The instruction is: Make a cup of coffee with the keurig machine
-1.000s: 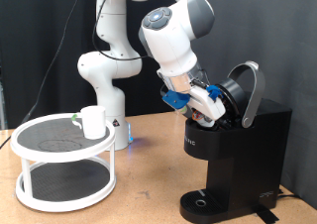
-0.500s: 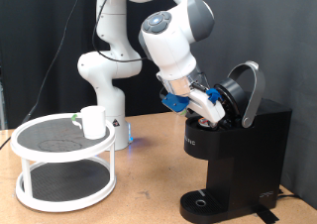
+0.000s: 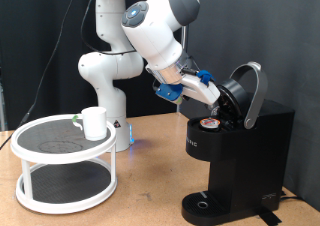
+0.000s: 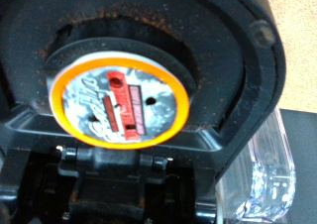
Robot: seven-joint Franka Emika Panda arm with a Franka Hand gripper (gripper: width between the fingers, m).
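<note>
Next, I will push the keurig machine's raised handle (image 3: pixel 257 68) from behind, to swing the open lid down.
The black keurig machine (image 3: pixel 243 151) stands at the exterior view's right with its rounded lid (image 3: pixel 250 91) hinged open. A pod (image 3: pixel 210 124) sits in the open chamber. In the wrist view it shows as a foil top with an orange rim (image 4: pixel 121 102). My gripper (image 3: pixel 210 88) hangs just above and to the left of the chamber, clear of the pod and holding nothing that I can see. Its fingers do not show in the wrist view. The white cup (image 3: pixel 94 122) stands on the top shelf of a round stand at the left, far from the gripper.
The white two-tier round stand (image 3: pixel 62 171) takes up the exterior view's left of the wooden table. The robot's base (image 3: pixel 108 81) stands behind it. The machine's round drip tray (image 3: pixel 205 202) holds nothing. A clear water tank (image 4: pixel 260 179) shows beside the chamber.
The gripper has drawn back up and to the left out of the open chamber. The pod now sits uncovered in the chamber. The cup and machine have not moved.
</note>
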